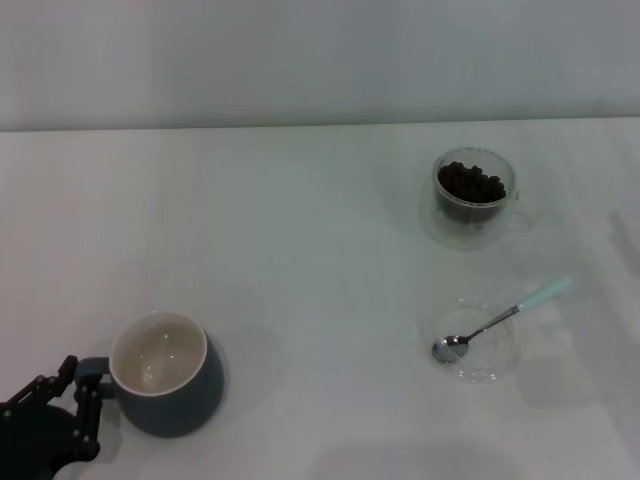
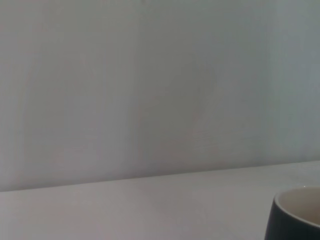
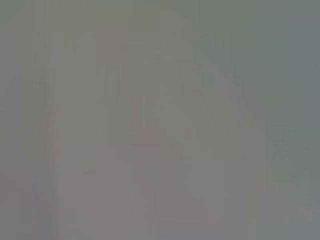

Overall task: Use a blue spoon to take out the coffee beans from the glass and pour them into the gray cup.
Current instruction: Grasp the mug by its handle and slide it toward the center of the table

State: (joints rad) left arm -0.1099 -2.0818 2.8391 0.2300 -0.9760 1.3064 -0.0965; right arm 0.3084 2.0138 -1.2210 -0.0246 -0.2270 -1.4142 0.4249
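My right gripper is to head next for the blue spoon, lying across the clear dish, and close on the middle of its pale blue handle [image 1: 543, 294].
The gray cup [image 1: 180, 395] stands at the near left, its cream inside bare; its rim also shows in the left wrist view [image 2: 297, 212]. My left gripper [image 1: 82, 384] is at the cup's left side, its black fingers [image 1: 90, 415] closed about the loop handle. The glass [image 1: 470, 198] with the coffee beans [image 1: 472, 184] stands at the far right. The blue spoon [image 1: 500, 320] lies with its metal bowl in a flat clear dish [image 1: 475, 362] and its pale blue handle pointing back right. My right gripper is out of view.
The white table [image 1: 300, 260] runs back to a pale wall. The right wrist view shows only a blank grey surface.
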